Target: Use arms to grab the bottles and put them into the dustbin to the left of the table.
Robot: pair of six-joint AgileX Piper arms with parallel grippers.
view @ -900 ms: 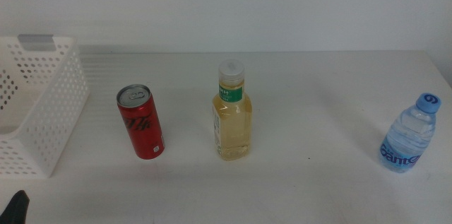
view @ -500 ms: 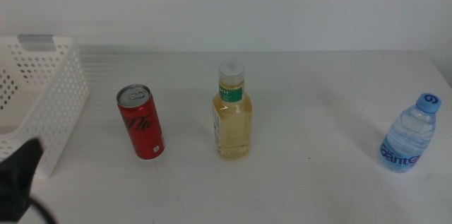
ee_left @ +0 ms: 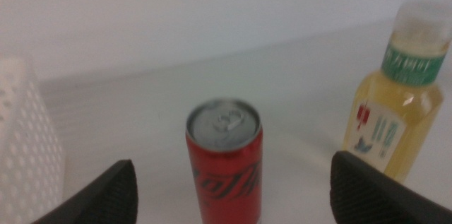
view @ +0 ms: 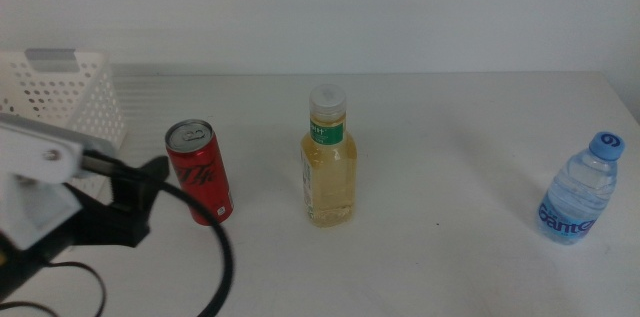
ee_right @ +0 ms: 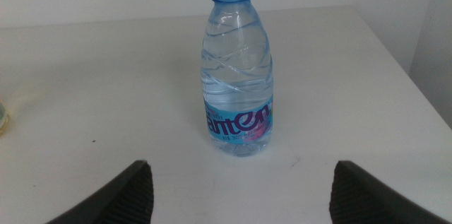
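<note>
Next, I move my left gripper to the slim red can and close it around the can's middle [view: 204, 178] [ee_left: 227, 183], at its dark lettering.
A slim red can [view: 201, 172] stands left of centre on the table [view: 450, 127]. My left gripper [view: 150, 195] has reached in from the left and sits just short of the can, open. In the left wrist view the can [ee_left: 224, 164] stands upright between and beyond the spread jaws of that gripper [ee_left: 233, 181]. The yellow-liquid bottle [view: 328, 172] with a green label stands at the centre. The blue-capped water bottle [view: 580, 192] stands far right, and my right gripper [ee_right: 241, 174] is open in front of this water bottle [ee_right: 236, 75]. The white basket [view: 60, 92] sits at the far left.
The left arm's white housing [view: 35, 172] and black cable [view: 215, 257] cover the basket's front part. The yellow bottle [ee_left: 392, 111] stands a short gap to the can's right. The table's right edge runs close to the water bottle.
My left arm has come up from the bottom left corner and moved right toward the red can. The bottles and the can have not moved.
</note>
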